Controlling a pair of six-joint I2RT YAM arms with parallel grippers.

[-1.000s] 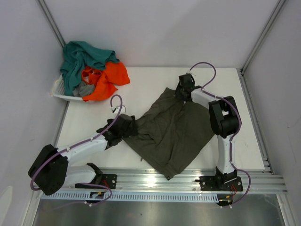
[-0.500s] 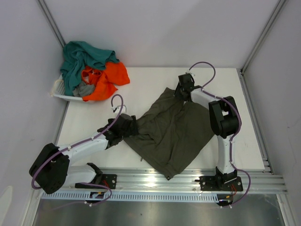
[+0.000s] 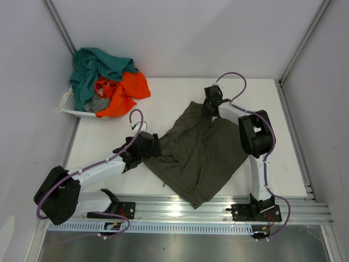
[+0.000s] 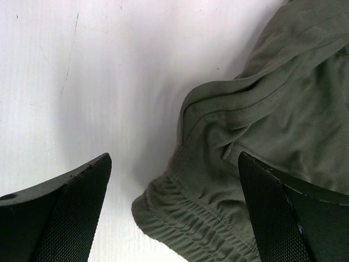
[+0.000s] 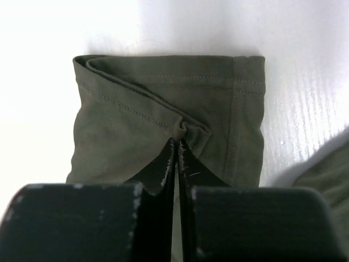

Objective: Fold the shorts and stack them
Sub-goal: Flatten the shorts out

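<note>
Next, my left gripper grabs the dark olive-green shorts by closing on the waistband's near corner [image 3: 194, 204], next to the aluminium rail.
The dark olive-green shorts [image 3: 199, 153] lie spread and rumpled across the middle of the white table. My right gripper [image 3: 209, 107] is at their far corner, shut on a pinch of the hemmed leg end [image 5: 136, 120], with the cloth puckered at the fingertips [image 5: 178, 143]. My left gripper [image 3: 154, 148] hovers over the left corner with its jaws wide open. The gathered waistband corner [image 4: 191, 218] lies between its fingers [image 4: 82, 196], untouched. More shorts, teal [image 3: 95, 68], orange [image 3: 128, 87] and grey [image 3: 98, 103], are heaped in the basket.
A white plastic basket [image 3: 70, 109] sits at the table's far left corner, overflowing with cloth. Grey walls and metal frame posts close in the left, right and back. An aluminium rail [image 3: 180, 207] runs along the near edge by the arm bases.
My right gripper has shut on the olive shorts' far corner and shifted slightly left. The left arm and the shorts have stayed where they were.
</note>
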